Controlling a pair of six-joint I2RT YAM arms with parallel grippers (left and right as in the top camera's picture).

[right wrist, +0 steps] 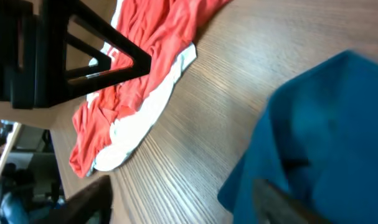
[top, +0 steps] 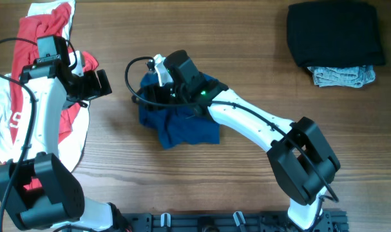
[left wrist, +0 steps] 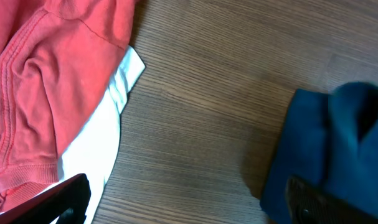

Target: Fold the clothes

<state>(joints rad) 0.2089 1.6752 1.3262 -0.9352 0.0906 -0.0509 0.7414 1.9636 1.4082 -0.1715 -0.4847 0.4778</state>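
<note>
My right fingers open mostly over wood at the dark-blue buttoned shirt's edge, so I should move farther in and lift the shirt by its bunched middle (top: 180,122).
The dark-blue buttoned shirt (top: 182,125) lies bunched in a heap at mid-table. My right gripper (top: 153,90) hovers at its upper left edge, jaws open. In the right wrist view bare wood shows between the fingers of the right gripper (right wrist: 182,202), and one finger overlaps the blue cloth (right wrist: 326,124). A red and white garment (top: 34,77) is spread at the far left. My left gripper (top: 95,84) stands open over its right edge. In the left wrist view the left gripper (left wrist: 189,205) has red cloth (left wrist: 45,81) on one side, the blue shirt (left wrist: 338,149) on the other, and nothing between the fingers.
A folded black garment (top: 335,32) sits at the back right, with a light-blue one (top: 343,76) against its front edge. A black cable (top: 131,80) loops by the right wrist. Bare wood (top: 247,38) lies between the blue heap and the black pile.
</note>
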